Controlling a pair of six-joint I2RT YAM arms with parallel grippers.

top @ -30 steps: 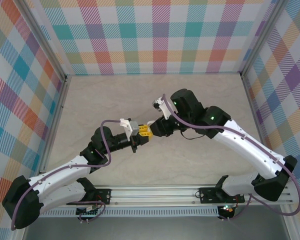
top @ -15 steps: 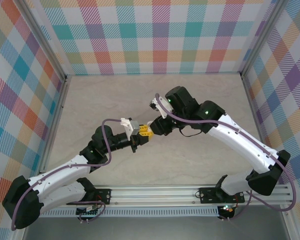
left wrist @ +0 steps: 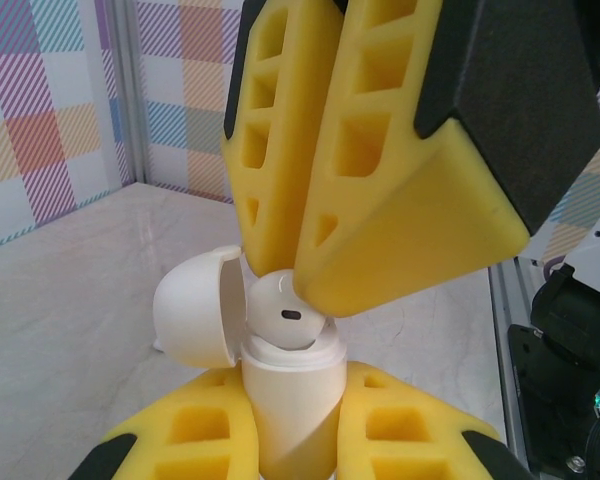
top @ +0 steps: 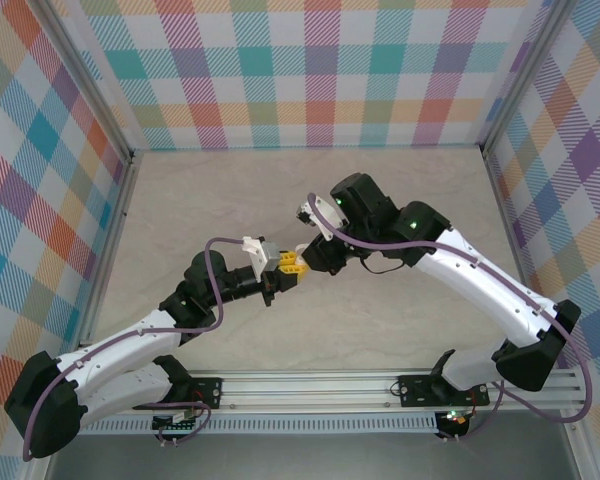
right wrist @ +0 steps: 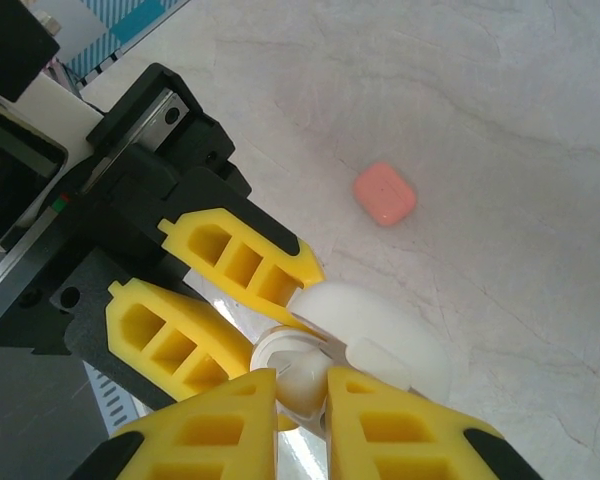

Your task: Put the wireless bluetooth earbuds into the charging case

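Note:
The earbud sits askew in the case's opening, so the robot's right gripper needs to open, turn and pinch the earbud's head (left wrist: 280, 310) from another side to seat it.
My left gripper (left wrist: 292, 405) is shut on a white charging case (left wrist: 290, 440), held upright above the table with its lid (left wrist: 193, 310) swung open to the left. A white earbud (left wrist: 285, 316) sits in the mouth of the case, its rounded head sticking up. My right gripper (right wrist: 302, 388) comes down from above and is shut on this earbud (right wrist: 306, 372). Its yellow fingers (left wrist: 390, 190) press on top of the bud. In the top view both grippers meet at mid-table, the left gripper (top: 276, 274) just below and left of the right gripper (top: 298, 260).
A closed coral-pink case (right wrist: 385, 193) lies on the marble table (top: 400, 190), beyond the grippers in the right wrist view. Plaid walls and metal frame posts (top: 115, 210) surround the table. The arms' mounting rail (top: 310, 385) runs along the near edge.
The right arm has shifted a little left, the two grippers staying close together. The left arm has held still with the case.

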